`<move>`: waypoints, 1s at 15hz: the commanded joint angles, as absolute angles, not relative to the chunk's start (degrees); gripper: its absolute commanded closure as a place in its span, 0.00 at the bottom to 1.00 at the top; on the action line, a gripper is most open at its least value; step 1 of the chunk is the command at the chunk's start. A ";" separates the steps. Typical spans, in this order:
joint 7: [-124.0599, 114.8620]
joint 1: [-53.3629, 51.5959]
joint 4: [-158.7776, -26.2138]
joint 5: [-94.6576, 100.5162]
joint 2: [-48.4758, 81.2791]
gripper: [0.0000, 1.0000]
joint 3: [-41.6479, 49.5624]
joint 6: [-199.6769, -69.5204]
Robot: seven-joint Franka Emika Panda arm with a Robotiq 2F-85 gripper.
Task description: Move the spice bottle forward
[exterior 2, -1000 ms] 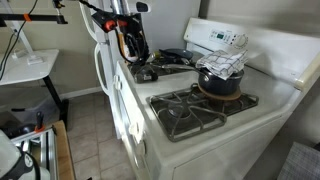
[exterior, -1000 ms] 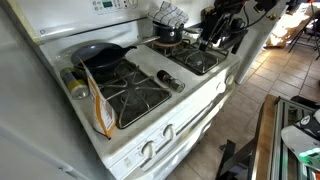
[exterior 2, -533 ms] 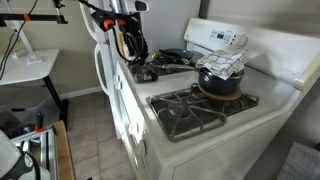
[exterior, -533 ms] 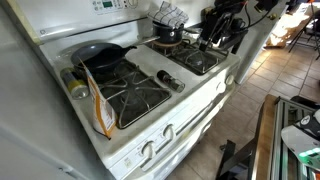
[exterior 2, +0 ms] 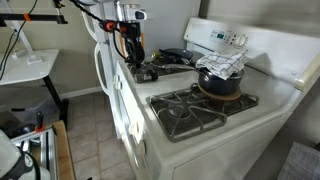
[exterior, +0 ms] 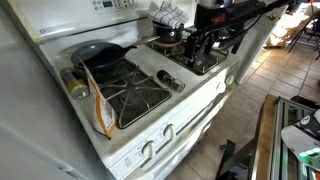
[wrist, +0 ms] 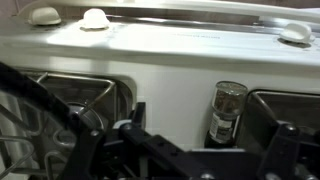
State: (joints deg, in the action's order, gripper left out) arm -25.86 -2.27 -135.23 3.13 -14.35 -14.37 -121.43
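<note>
I will next move my gripper to the dark cap (exterior: 162,75) (wrist: 217,142) of the spice bottle, at the end of the bottle away from the stove's knobs, and close it there.
The spice bottle (exterior: 169,80) lies on the white strip between the stove's burners, near the front edge, pale with a dark cap end. In the wrist view the bottle (wrist: 226,112) sits just ahead of the jaws, right of centre, dark cap towards me. My gripper (exterior: 198,55) hangs over the front burner beside the bottle, above it and apart from it. It also shows in an exterior view (exterior 2: 131,50). In the wrist view the gripper (wrist: 190,160) is open and empty, its dark fingers (wrist: 85,140) spread wide along the bottom.
A black frying pan (exterior: 98,55) sits on a rear burner. A yellow-banded metal can lies on its side and a white and orange packet (exterior: 97,108) stands at the stove's edge. A pot with a cloth (exterior 2: 220,78) is on another burner. Stove knobs (wrist: 94,18) line the front.
My arm has moved in over the stove towards the bottle and come lower. The bottle has not moved.
</note>
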 commanded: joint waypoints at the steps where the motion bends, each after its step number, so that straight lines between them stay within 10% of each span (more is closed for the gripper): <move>1: -26.71 -2.87 -131.23 3.02 -7.22 0.00 -12.63 -125.66; 15: -22.22 -4.69 -127.71 -5.99 3.13 0.02 -8.20 -140.71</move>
